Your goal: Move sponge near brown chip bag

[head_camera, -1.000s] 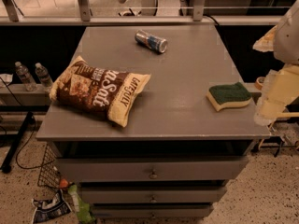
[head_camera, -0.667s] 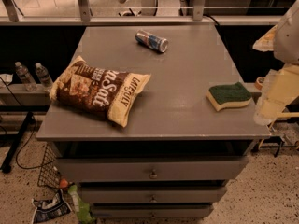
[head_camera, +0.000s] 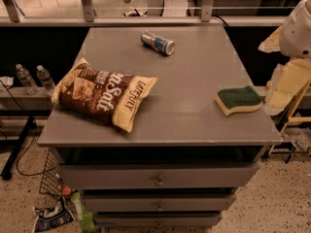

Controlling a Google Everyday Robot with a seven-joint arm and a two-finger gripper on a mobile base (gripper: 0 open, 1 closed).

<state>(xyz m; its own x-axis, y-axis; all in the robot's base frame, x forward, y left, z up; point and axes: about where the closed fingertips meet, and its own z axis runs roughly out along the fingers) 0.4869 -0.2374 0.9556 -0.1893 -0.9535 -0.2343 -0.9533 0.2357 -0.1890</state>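
Observation:
I will next grip the sponge by its end [head_camera: 252, 98] nearest my arm, and leave the other end, toward the brown chip bag, free.
The sponge [head_camera: 239, 100], dark green on top with a pale yellow foam layer, lies near the right edge of the grey cabinet top [head_camera: 194, 76]. The brown chip bag [head_camera: 103, 93], with cream-yellow ends and white lettering, lies flat on the left side of the top, far from the sponge. My arm shows at the right edge of the camera view, beyond the cabinet. Its gripper [head_camera: 285, 87] hangs just right of the sponge and off the surface, not touching it.
A small blue-silver can [head_camera: 157, 42] lies on its side at the back centre of the top. Two water bottles [head_camera: 35, 78] stand on a low shelf to the left. Drawers are below the top. Litter and a wire basket lie on the floor at the lower left.

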